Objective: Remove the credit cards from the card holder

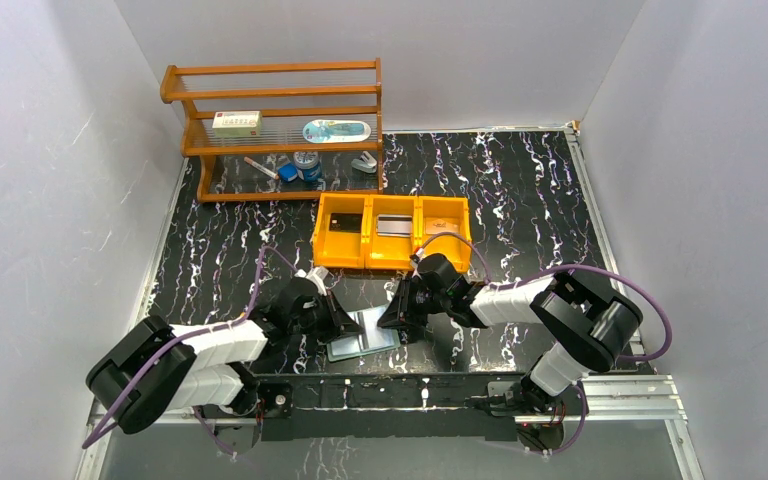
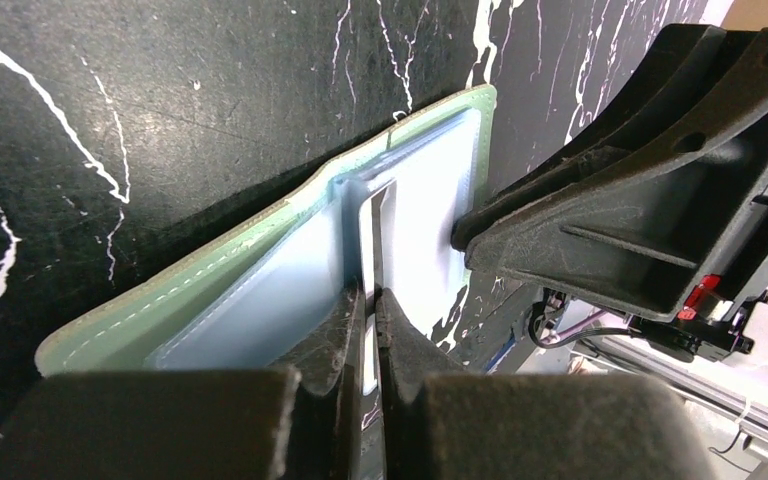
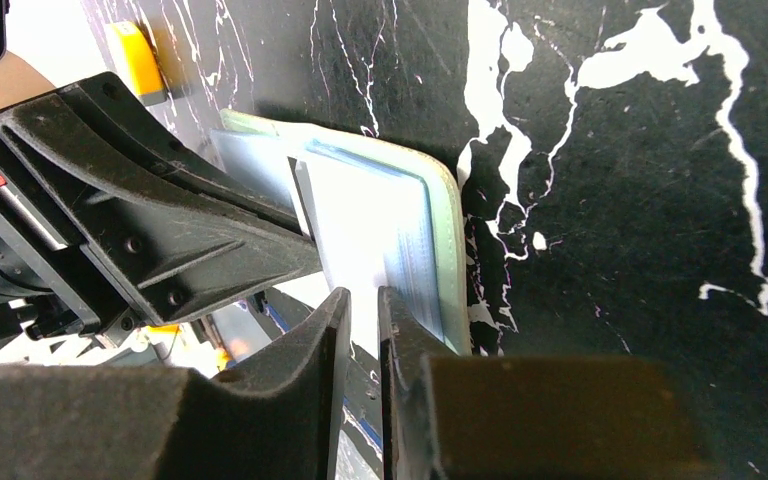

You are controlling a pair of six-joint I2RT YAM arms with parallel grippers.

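The card holder slants under my left gripper's white credit card; I'll open, let the holder settle, then take the card's raised edge (image 2: 366,240).
The muted-green card holder (image 1: 365,338) lies open on the black table between my two grippers, pale glossy pockets up (image 2: 250,300) (image 3: 380,210). My left gripper (image 1: 345,322) (image 2: 370,292) is shut on a thin sheet that stands edge-on from the holder's fold; I cannot tell whether it is a credit card or a pocket leaf. Opposite it, my right gripper (image 1: 397,322) (image 3: 362,292) has its jaws a narrow gap apart on a pale inner leaf at the holder's right edge. A black credit card (image 1: 345,222) and a silver-grey one (image 1: 393,225) lie in the orange tray.
The orange three-compartment tray (image 1: 390,260) stands just behind the holder. A wooden shelf rack (image 1: 275,95) at the back left carries a white box (image 1: 237,122) and small items. Grey walls close in both sides.
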